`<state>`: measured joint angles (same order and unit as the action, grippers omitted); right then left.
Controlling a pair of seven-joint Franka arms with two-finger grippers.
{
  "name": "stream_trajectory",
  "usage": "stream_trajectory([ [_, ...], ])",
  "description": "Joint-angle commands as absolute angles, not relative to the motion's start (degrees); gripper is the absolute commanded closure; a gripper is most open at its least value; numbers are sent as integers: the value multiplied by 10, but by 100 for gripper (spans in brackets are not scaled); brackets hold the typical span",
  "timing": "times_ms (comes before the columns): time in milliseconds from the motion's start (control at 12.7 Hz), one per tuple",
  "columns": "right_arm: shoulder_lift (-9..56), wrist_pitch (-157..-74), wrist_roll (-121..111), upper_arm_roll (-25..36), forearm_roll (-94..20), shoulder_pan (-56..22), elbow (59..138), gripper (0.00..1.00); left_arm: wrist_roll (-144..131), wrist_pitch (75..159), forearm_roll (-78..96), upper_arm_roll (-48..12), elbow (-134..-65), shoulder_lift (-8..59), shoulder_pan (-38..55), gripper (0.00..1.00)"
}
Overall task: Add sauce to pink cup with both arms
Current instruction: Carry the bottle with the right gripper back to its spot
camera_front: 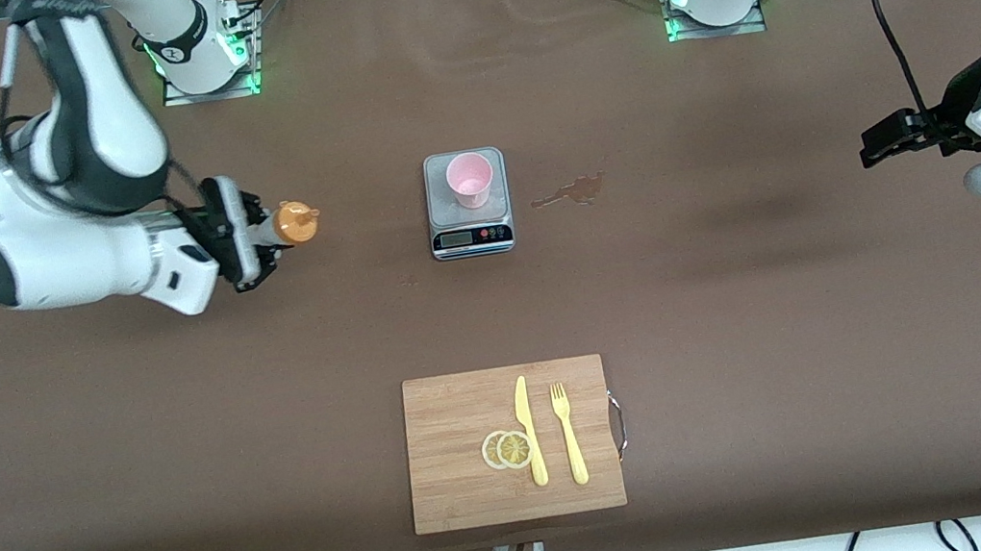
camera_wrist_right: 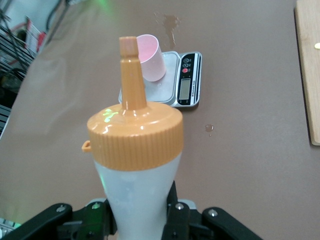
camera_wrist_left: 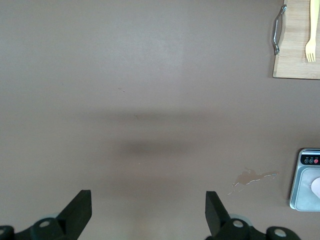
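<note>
The robot's right gripper needs to release the sauce upright on the bare table, across the scale from the brownish spill (camera_front: 255,277).
The pink cup (camera_front: 470,179) (camera_wrist_right: 151,56) stands upright on a small silver scale (camera_front: 471,230) (camera_wrist_right: 187,85) (camera_wrist_left: 305,192) mid-table. My right gripper (camera_front: 266,234) (camera_wrist_right: 142,212) is shut on the sauce (camera_front: 294,222) (camera_wrist_right: 136,155), a whitish squeeze bottle with an orange nozzle cap. It holds the bottle in the air toward the right arm's end of the table, tipped sideways with the nozzle pointing at the cup and well short of it. My left gripper (camera_front: 870,146) (camera_wrist_left: 148,210) hangs open over bare table at the left arm's end, nothing between its fingers.
A wet brownish spill (camera_front: 572,192) (camera_wrist_left: 250,176) marks the table beside the scale, toward the left arm's end. A wooden cutting board (camera_front: 443,477) (camera_wrist_left: 295,60) nearer the front camera carries a yellow knife (camera_front: 528,430), a yellow fork (camera_front: 568,434) and two lemon slices (camera_front: 507,449).
</note>
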<state>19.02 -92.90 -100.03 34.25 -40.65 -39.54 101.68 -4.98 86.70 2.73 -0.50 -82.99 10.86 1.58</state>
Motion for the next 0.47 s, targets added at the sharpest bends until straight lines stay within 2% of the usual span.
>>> stream_trajectory([
  [0, 227, -880, -1120, 338, -469, -333, 1017, 72, -41, 857, 29, -5, -817, 113, 16, 0],
  [394, 337, -773, -1364, 336, -566, -230, 1016, 71, -40, 858, 29, -5, -817, 113, 15, 0],
])
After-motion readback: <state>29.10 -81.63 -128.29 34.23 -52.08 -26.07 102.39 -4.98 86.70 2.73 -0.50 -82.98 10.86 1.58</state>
